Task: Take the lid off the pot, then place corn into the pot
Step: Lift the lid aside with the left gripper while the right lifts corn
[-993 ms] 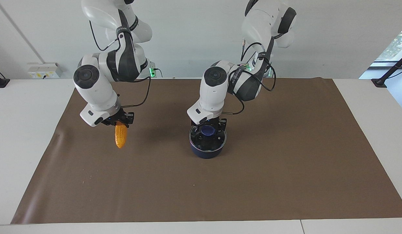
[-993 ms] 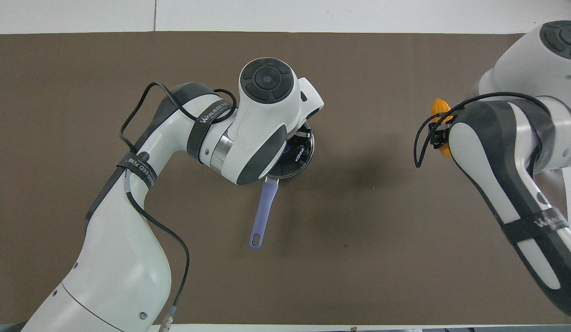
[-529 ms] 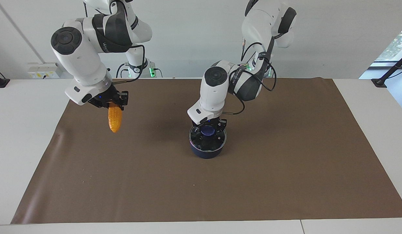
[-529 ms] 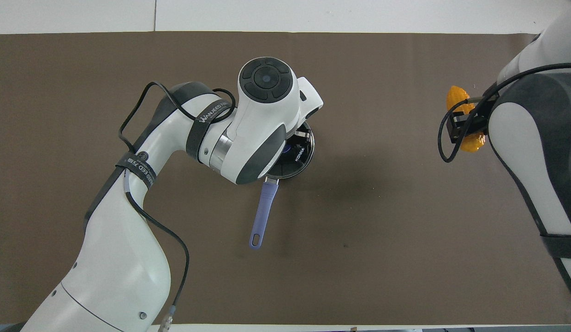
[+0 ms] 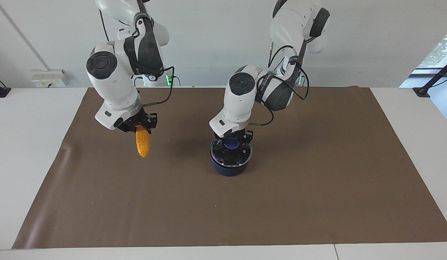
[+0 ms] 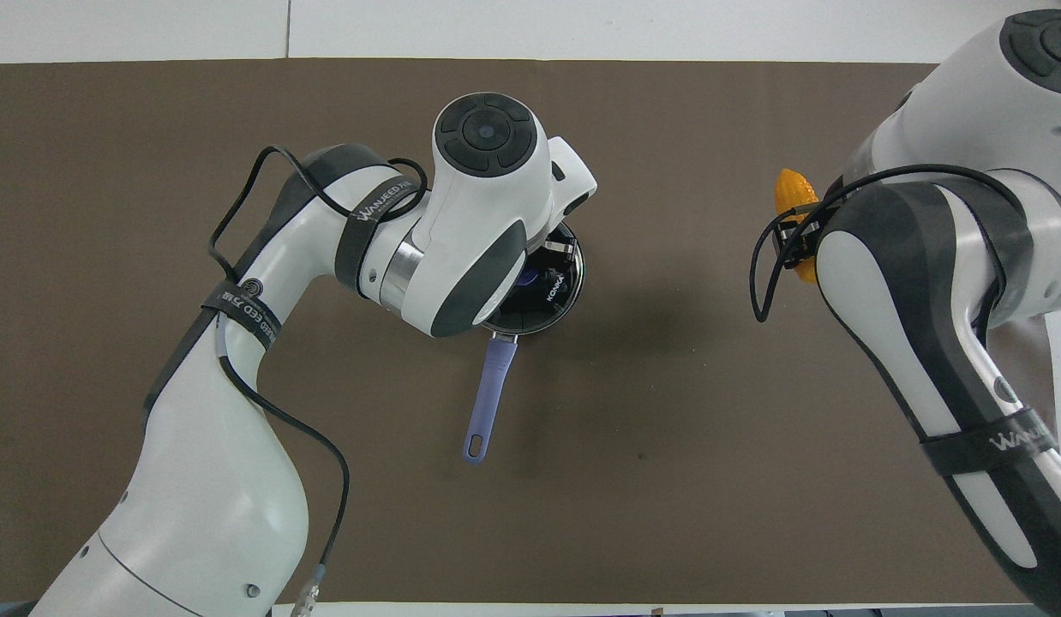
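The corn will sit on the bottom of the dark blue pot [image 6: 524, 282], close to its middle, after my right gripper releases it.
The dark blue pot [image 5: 229, 169] stands mid-mat, its long handle [image 6: 488, 403] pointing toward the robots. The glass lid [image 5: 231, 157] lies level over the pot's mouth; I cannot tell whether it rests on the rim or hangs just above it. My left gripper [image 5: 231, 141] is shut on the lid's blue knob [image 5: 230, 144]. In the overhead view the left wrist hides most of the lid [image 6: 554, 296]. My right gripper [image 5: 138, 127] is shut around the middle of the orange-yellow corn [image 5: 143, 145], which lies level in its grip above the mat, beside the pot toward the right arm's end. The corn's tip also shows in the overhead view [image 6: 793, 190].
A brown mat [image 5: 317, 180] covers most of the white table [image 5: 28, 144]. Nothing else lies on it.
My right arm lifted the corn up and away from the pot, then swung it back toward the pot, lower. My left gripper and the lid rose very slightly.
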Robot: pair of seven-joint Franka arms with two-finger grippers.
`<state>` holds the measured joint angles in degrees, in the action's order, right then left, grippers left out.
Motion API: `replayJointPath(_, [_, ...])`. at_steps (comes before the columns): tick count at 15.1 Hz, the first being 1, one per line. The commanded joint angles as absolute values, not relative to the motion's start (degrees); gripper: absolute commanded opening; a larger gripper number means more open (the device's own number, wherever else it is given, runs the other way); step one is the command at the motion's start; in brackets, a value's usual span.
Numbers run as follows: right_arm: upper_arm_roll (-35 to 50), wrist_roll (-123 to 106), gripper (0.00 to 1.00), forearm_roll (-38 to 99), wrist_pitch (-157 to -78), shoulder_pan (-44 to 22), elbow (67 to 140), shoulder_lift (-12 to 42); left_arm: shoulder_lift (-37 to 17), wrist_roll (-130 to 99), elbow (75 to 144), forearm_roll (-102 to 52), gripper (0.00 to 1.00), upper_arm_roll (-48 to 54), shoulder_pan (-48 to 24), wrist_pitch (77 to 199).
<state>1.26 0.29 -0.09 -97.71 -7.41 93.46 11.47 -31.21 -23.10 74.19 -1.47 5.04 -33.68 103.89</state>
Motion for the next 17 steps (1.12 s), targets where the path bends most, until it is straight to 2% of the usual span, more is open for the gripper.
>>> replayJointPath(1, [1.6, -0.8, 0.00, 0.6, -98.6, -7.0, 94.2, 10.3, -27.0, -22.6, 73.3, -4.8, 0.03, 4.5, -31.8, 99.1])
replayJointPath(6, [2.0, 11.6, 0.00, 2.3, -102.4, -15.7, 90.8, 12.7, -21.8, -21.1, 73.6, -5.7, 0.00, 4.7, -21.6, 92.6])
replayJointPath(8, [2.1, 18.5, 0.00, 5.3, -105.2, -20.5, 86.3, 17.8, -20.9, -17.3, 74.2, -5.8, 0.00, 4.4, -17.8, 91.4])
replayJointPath(11, [2.0, 26.3, 0.00, 4.6, -105.6, -27.7, 73.8, 29.6, -20.3, -9.9, 76.1, -5.7, 0.00, 4.2, -8.7, 90.5])
replayJointPath(12, [2.1, 31.2, 0.00, 2.0, -111.0, -30.6, 71.4, 35.3, -16.4, -1.5, 85.4, -5.2, 0.00, 4.1, -1.2, 95.0])
replayJointPath(15, [2.1, 31.6, 0.00, 2.1, -116.8, -31.3, 75.0, 35.4, -13.1, 3.5, 96.6, -5.0, 0.00, 4.0, 5.1, 104.4])
replayJointPath(17, [2.0, 31.6, 0.00, 1.8, -118.5, -33.6, 76.0, 36.5, -13.0, 4.0, 100.5, -4.4, 0.00, 3.8, 5.7, 107.7])
